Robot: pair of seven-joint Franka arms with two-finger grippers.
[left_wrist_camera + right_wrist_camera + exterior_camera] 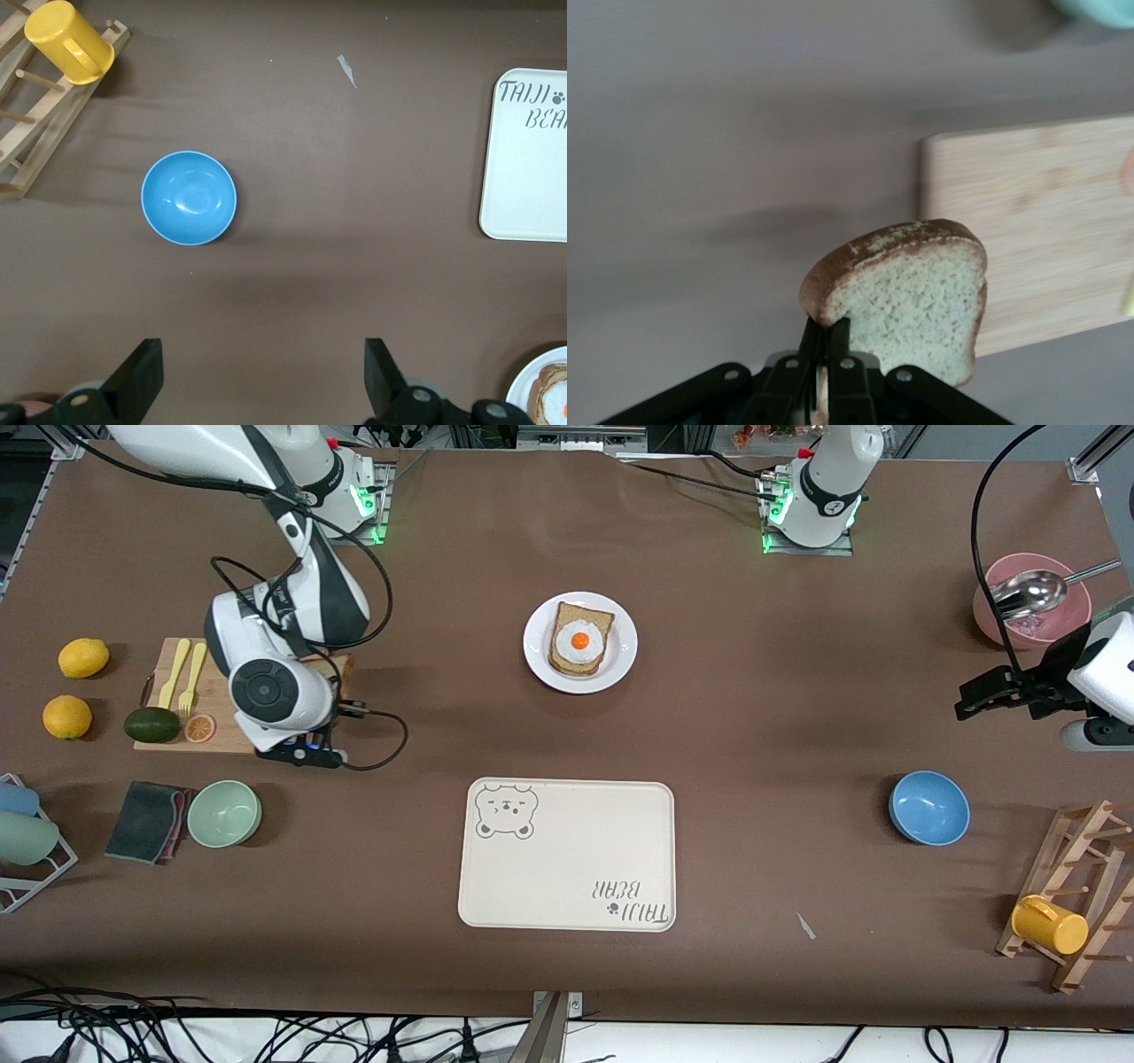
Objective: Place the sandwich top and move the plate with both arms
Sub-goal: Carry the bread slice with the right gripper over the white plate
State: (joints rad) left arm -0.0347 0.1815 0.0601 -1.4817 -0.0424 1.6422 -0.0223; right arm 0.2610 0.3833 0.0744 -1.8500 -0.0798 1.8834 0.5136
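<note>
Next, my right gripper sets the sandwich top down on the fried egg on the white plate point(577, 634).
The sandwich top point(912, 292), a pale speckled slice with a brown crust, hangs by its edge from my right gripper point(826, 329), which is shut on it. It hangs above the end of a wooden cutting board point(1036, 221). In the front view the right arm's wrist point(279, 695) covers the slice. The white plate point(537, 646) sits mid-table and holds a darker slice topped with a fried egg point(580, 640). My left gripper point(979, 693) waits open and holds nothing. It hovers over bare table at the left arm's end, its fingers point(142, 376) spread wide.
A cream bear tray point(567, 855) lies nearer the camera than the plate. A blue bowl point(928, 807), a pink bowl with a ladle point(1032, 598) and a wooden rack with a yellow mug point(1050, 923) stand at the left arm's end. Lemons point(83, 657) lie beside the board, an avocado point(151, 724) on it and a green bowl point(223, 813) in front of it.
</note>
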